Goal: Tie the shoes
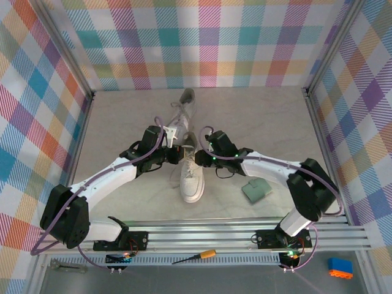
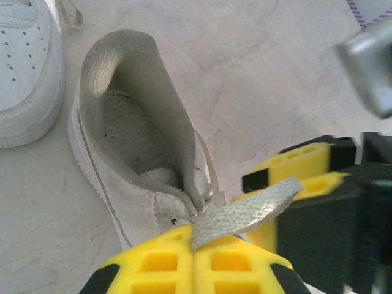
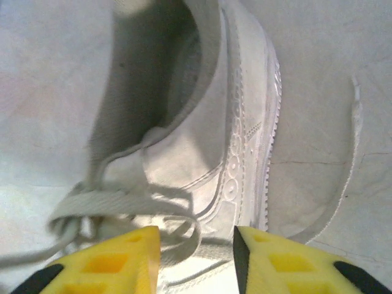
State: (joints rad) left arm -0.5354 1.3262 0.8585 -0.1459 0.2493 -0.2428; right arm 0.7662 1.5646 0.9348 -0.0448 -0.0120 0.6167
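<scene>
The lace loops are outside the open fingers of my right gripper, so it should turn across the shoe, close empty and push its closed fingertips in by the knot (image 3: 79, 214).
Two white shoes lie mid-table: the near shoe (image 1: 192, 177) with its toe toward me, the far shoe (image 1: 186, 105) behind it. My left gripper (image 1: 173, 151) is at the near shoe's opening, its yellow fingers shut on a flat white lace (image 2: 245, 211) that stretches right from the shoe's collar (image 2: 135, 153). The far shoe's toe (image 2: 24, 67) shows at the top left of the left wrist view. My right gripper (image 1: 200, 153) hovers on the other side, open (image 3: 196, 245), with lace loops (image 3: 122, 208) lying just beyond its left finger. A loose lace end (image 3: 349, 165) curves on the table.
A small green pad (image 1: 256, 190) lies right of the near shoe. A screwdriver (image 1: 195, 256) and a blue-orange block (image 1: 340, 268) sit beyond the front rails. Checkered walls with metal posts (image 1: 79, 79) enclose the table on three sides.
</scene>
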